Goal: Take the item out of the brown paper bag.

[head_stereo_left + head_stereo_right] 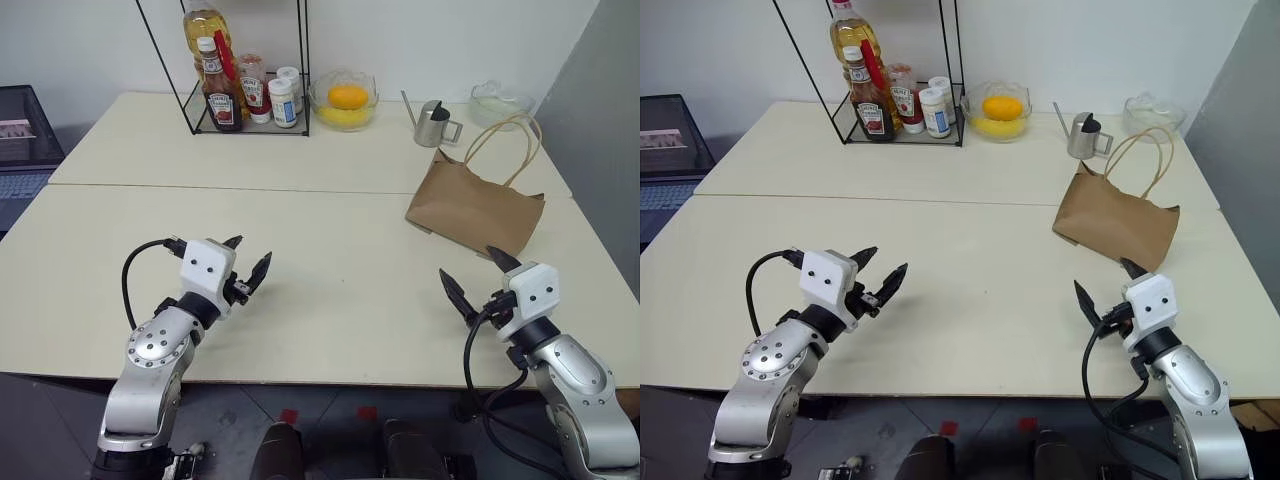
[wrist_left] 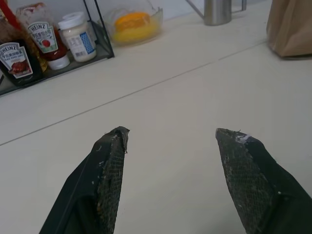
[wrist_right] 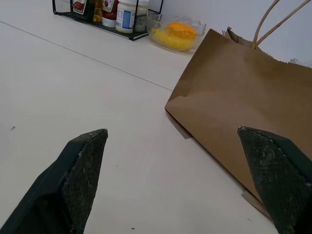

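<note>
The right gripper next closes on the looped top of the cord handles [image 1: 537,127] on the brown paper bag.
The brown paper bag [image 1: 474,208] stands upright on the right side of the cream table, its cord handles [image 1: 505,148] looping up. The item is hidden from view. My right gripper [image 1: 480,275] hovers just in front of the bag's near corner, fingers spread wide and empty; in the right wrist view the bag [image 3: 239,100] is ahead to the right, with mostly bare table between the fingers [image 3: 80,170]. My left gripper [image 1: 248,262] is open and empty over the bare tabletop at the near left, far from the bag.
A black wire rack [image 1: 240,70] with sauce bottles and an oil bottle stands at the back. Beside it are a glass bowl of fruit [image 1: 344,100], a small metal pitcher [image 1: 433,124] and another glass bowl [image 1: 497,103]. A seam [image 1: 250,188] crosses the table.
</note>
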`<state>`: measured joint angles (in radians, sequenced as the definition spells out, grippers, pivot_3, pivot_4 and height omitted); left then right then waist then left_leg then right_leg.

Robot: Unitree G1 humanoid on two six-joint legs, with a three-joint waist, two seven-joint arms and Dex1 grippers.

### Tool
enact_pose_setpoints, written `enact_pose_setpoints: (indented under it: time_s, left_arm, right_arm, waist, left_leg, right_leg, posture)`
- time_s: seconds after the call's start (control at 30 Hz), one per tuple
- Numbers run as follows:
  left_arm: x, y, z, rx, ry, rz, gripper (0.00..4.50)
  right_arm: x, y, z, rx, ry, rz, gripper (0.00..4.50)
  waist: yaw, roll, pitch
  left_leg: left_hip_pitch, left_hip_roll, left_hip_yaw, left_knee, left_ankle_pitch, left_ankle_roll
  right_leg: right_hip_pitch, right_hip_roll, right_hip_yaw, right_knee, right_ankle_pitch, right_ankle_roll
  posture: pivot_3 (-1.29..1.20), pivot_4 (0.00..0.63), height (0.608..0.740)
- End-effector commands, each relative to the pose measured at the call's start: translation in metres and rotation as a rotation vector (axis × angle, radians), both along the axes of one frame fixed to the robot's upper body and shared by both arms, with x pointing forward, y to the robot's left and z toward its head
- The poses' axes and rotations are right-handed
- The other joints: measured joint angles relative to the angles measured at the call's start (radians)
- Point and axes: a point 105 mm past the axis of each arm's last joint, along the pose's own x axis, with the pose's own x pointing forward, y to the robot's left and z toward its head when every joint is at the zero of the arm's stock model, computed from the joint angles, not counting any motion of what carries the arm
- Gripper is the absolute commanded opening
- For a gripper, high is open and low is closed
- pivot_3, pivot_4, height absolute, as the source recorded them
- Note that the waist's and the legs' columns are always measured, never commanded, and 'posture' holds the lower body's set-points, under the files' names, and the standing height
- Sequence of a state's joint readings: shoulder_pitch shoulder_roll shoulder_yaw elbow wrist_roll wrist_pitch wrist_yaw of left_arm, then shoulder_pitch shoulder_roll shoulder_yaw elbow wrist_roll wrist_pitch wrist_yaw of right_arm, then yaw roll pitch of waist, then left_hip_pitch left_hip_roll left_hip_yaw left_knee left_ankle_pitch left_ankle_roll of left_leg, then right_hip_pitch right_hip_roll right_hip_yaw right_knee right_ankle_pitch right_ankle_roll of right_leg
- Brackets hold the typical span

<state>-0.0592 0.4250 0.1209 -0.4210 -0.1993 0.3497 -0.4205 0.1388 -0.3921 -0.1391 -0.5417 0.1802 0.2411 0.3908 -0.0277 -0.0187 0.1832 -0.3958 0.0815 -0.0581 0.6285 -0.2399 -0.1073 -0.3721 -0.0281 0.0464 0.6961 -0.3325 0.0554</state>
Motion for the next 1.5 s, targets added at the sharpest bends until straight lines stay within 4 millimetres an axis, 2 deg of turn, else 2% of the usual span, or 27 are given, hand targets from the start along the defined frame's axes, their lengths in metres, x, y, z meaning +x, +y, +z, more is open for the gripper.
enact_pose_setpoints:
  time_s: [0.03,0.5,0.8,0.87,1.0,1.13,1.2,1.27,1.37,1.5]
  left_arm:
    - [-0.001,-0.005,0.01,0.01,-0.047,-0.032,3.06]
    - [-0.002,-0.006,0.005,0.026,-0.029,-0.058,3.06]
    - [-0.012,-0.006,0.014,-0.045,-0.004,-0.197,3.06]
    - [-0.009,-0.003,0.022,-0.037,0.006,-0.247,3.06]
    - [0.004,-0.002,0.053,-0.035,-0.019,-0.332,3.06]
    - [0.005,-0.022,0.08,-0.058,-0.016,-0.489,3.06]
    - [0.0,-0.034,0.089,-0.075,0.019,-0.599,3.06]
    - [-0.005,-0.041,0.093,-0.073,0.052,-0.671,3.06]
    - [-0.009,-0.052,0.101,-0.03,0.072,-0.784,3.06]
    - [-0.006,-0.062,0.112,-0.007,0.056,-0.845,3.06]
  right_arm:
    - [-0.004,-0.001,0.012,0.002,-0.055,-0.007,4.5]
    - [-0.006,-0.001,0.011,-0.004,-0.047,-0.016,4.5]
    - [-0.007,0.0,0.009,-0.003,-0.041,-0.015,4.5]
    - [-0.008,0.0,0.008,-0.001,-0.039,-0.016,4.5]
    - [-0.008,0.001,0.009,0.0,-0.041,-0.015,4.5]
    - [-0.009,0.0,0.021,-0.008,-0.07,-0.032,4.5]
    - [-0.008,-0.003,0.032,0.0,-0.096,-0.06,4.5]
    - [-0.008,-0.004,0.041,0.008,-0.11,-0.079,4.5]
    - [-0.005,-0.015,0.064,0.036,-0.134,-0.145,4.5]
    - [0.0,-0.028,0.09,0.05,-0.141,-0.202,4.5]
  waist:
    - [0.0,0.0,0.0]
    - [0.0,0.0,0.0]
    - [0.0,0.0,0.0]
    - [0.0,0.0,0.0]
    - [0.002,0.0,0.0]
    - [0.0,0.0,0.0]
    - [-0.001,0.0,0.0]
    - [-0.002,0.0,0.0]
    - [-0.003,0.0,0.0]
    - [-0.001,0.0,0.0]
  left_leg:
    - [0.0,0.0,0.0,0.0,0.0,0.0]
    - [0.0,0.0,0.0,0.0,0.0,0.0]
    - [0.0,0.0,0.0,0.0,0.0,0.0]
    - [0.0,0.0,0.0,0.0,0.0,0.0]
    - [0.0,0.0,-0.001,0.0,0.0,0.0]
    - [-0.001,0.0,0.0,0.0,0.0,0.0]
    - [-0.001,0.0,0.0,0.0,0.0,0.0]
    - [-0.002,0.0,0.0,0.0,0.0,0.0]
    - [-0.001,0.0,0.0,0.0,0.0,0.0]
    - [-0.001,0.0,-0.001,0.001,0.0,0.0]
  right_leg:
    - [0.0,0.0,0.0,0.0,0.0,0.0]
    - [0.0,0.0,0.0,0.0,0.0,0.0]
    - [0.0,0.0,0.0,0.0,0.0,0.0]
    - [0.0,0.0,0.0,0.0,0.0,0.0]
    - [0.0,0.0,-0.001,0.0,0.0,0.0]
    - [0.0,0.0,-0.001,0.0,0.0,0.0]
    - [0.0,0.0,-0.001,-0.001,0.0,0.0]
    - [-0.002,0.0,-0.001,0.0,0.0,0.0]
    - [-0.001,0.001,0.0,0.0,0.0,0.0]
    - [-0.001,0.001,-0.001,0.0,0.0,0.0]
  posture:
    - [0.0,0.15,0.74]
    - [0.0,0.15,0.74]
    - [0.0,0.15,0.74]
    - [0.0,0.15,0.74]
    - [0.0,0.15,0.74]
    - [0.0,0.15,0.74]
    - [0.0,0.15,0.74]
    - [0.0,0.15,0.74]
    - [0.0,0.15,0.74]
    - [0.0,0.15,0.74]
